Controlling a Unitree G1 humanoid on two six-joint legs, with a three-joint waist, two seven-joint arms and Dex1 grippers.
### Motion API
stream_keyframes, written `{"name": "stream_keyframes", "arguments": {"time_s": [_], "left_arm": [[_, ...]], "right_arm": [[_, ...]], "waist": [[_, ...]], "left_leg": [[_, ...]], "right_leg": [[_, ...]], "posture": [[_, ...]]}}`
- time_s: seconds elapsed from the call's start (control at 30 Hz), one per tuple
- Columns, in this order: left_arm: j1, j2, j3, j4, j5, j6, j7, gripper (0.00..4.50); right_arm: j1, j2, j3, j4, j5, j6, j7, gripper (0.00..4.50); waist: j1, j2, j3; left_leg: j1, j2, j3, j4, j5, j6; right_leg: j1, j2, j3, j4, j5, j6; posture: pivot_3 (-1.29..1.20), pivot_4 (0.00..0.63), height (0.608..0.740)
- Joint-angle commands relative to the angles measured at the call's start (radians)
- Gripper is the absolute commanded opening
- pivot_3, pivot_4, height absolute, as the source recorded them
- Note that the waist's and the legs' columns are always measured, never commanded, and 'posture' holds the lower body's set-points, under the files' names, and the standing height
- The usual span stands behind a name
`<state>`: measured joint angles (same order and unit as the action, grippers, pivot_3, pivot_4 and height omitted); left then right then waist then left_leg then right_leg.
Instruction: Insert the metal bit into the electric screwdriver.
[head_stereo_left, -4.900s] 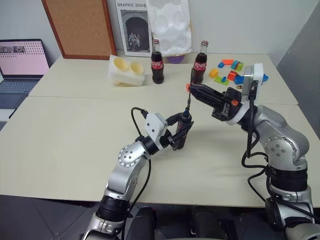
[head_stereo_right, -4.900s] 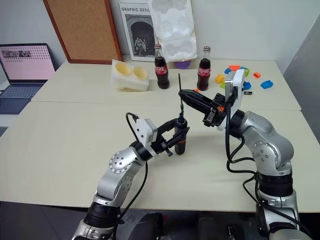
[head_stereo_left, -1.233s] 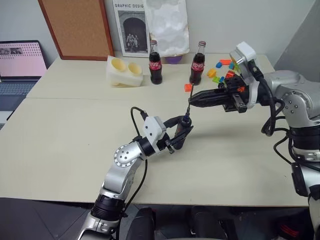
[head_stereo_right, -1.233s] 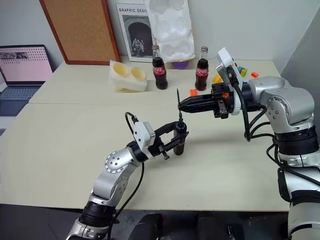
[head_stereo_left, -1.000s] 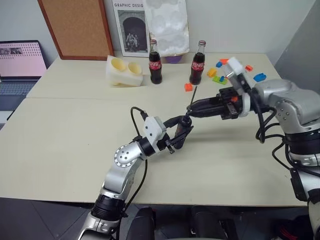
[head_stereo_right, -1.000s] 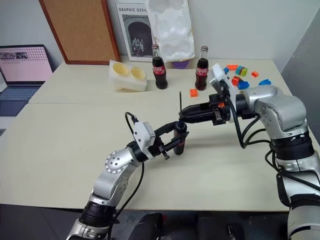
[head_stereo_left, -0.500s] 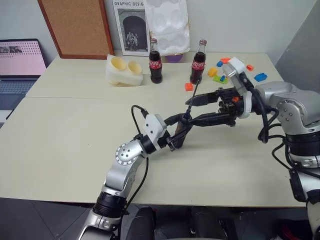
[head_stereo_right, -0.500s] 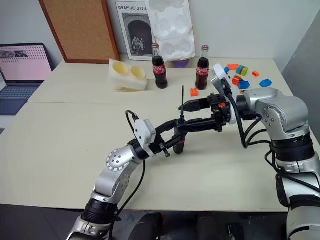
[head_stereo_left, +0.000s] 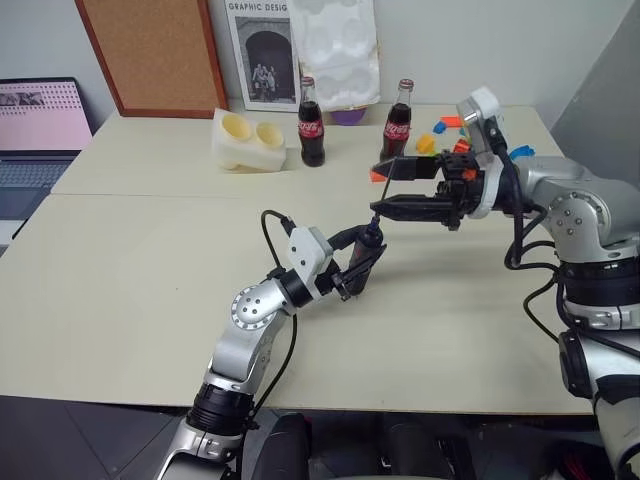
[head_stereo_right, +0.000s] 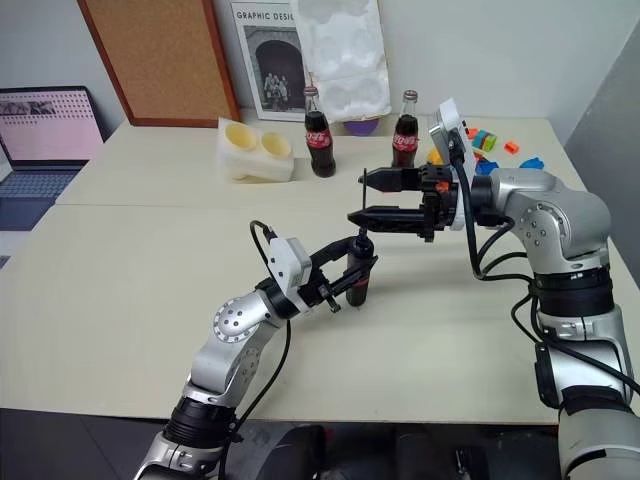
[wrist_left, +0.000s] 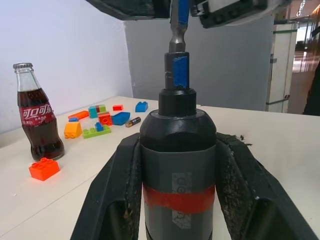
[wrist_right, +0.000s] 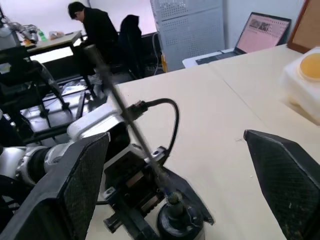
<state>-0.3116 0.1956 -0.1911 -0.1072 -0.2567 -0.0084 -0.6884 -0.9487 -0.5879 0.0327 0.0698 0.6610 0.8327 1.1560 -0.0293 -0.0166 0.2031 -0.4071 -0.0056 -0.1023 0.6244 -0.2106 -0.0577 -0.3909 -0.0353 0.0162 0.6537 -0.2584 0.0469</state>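
Observation:
Next, I set the electric screwdriver down with my left gripper on the bare table (head_stereo_left: 331, 253) in front of the cola bottles.
My left gripper (head_stereo_left: 366, 252) is shut on the electric screwdriver (head_stereo_right: 360, 282), a black cylinder with a red band (wrist_left: 178, 197), and holds it upright over the table's middle. The metal bit (wrist_right: 127, 120), a thin grey rod, rises from the screwdriver's bluish tip (wrist_left: 178, 70). My right gripper (head_stereo_right: 357, 197) reaches in level from the right and is open wide. Its two black fingers (head_stereo_left: 405, 207) stand on either side of the bit, and neither visibly touches it.
Two cola bottles (head_stereo_left: 313, 125) (head_stereo_left: 397, 125) and a cream foam tray (head_stereo_left: 245, 142) stand at the back of the table. Coloured bricks (wrist_left: 97, 122) lie at the back right, an orange one (wrist_left: 44, 168) nearer. A laptop (head_stereo_left: 40, 120) sits far left. A person (wrist_right: 97, 30) is in the background.
My right gripper has gone from shut on the bit to wide open and has come down a little. The bit stays upright in the screwdriver. The left arm has kept still.

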Motion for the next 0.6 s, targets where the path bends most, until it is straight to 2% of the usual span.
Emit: {"name": "stream_keyframes", "arguments": {"time_s": [0.03, 0.5, 0.6], "left_arm": [[0.004, -0.001, 0.002, -0.033, 0.002, -0.021, 0.003, 1.65], [-0.002, -0.002, 0.000, -0.021, 0.002, -0.026, -0.003, 1.65], [-0.028, -0.007, 0.009, -0.011, 0.012, -0.019, 0.015, 1.65]], "right_arm": [[-0.039, 0.008, -0.002, 0.020, -0.026, -0.048, 0.002, 4.50], [-0.077, 0.037, 0.048, 0.106, -0.098, -0.122, 0.069, 4.50], [-0.047, -0.013, 0.033, 0.042, -0.077, -0.091, 0.097, 4.50]], "waist": [[0.000, 0.000, 0.000], [0.000, 0.000, 0.000], [0.001, 0.000, 0.000]], "left_leg": [[0.000, 0.000, 0.000, 0.000, 0.000, 0.000], [0.000, 0.000, 0.000, 0.000, 0.000, 0.000], [0.000, 0.000, 0.000, 0.000, 0.000, 0.000]], "right_leg": [[0.000, 0.000, 0.000, 0.000, 0.000, 0.000], [0.000, 0.000, 0.000, 0.000, 0.000, 0.000], [0.000, 0.000, 0.000, 0.000, 0.000, 0.000]], "posture": [[0.00, 0.150, 0.740], [0.00, 0.150, 0.740], [0.00, 0.150, 0.740]]}}
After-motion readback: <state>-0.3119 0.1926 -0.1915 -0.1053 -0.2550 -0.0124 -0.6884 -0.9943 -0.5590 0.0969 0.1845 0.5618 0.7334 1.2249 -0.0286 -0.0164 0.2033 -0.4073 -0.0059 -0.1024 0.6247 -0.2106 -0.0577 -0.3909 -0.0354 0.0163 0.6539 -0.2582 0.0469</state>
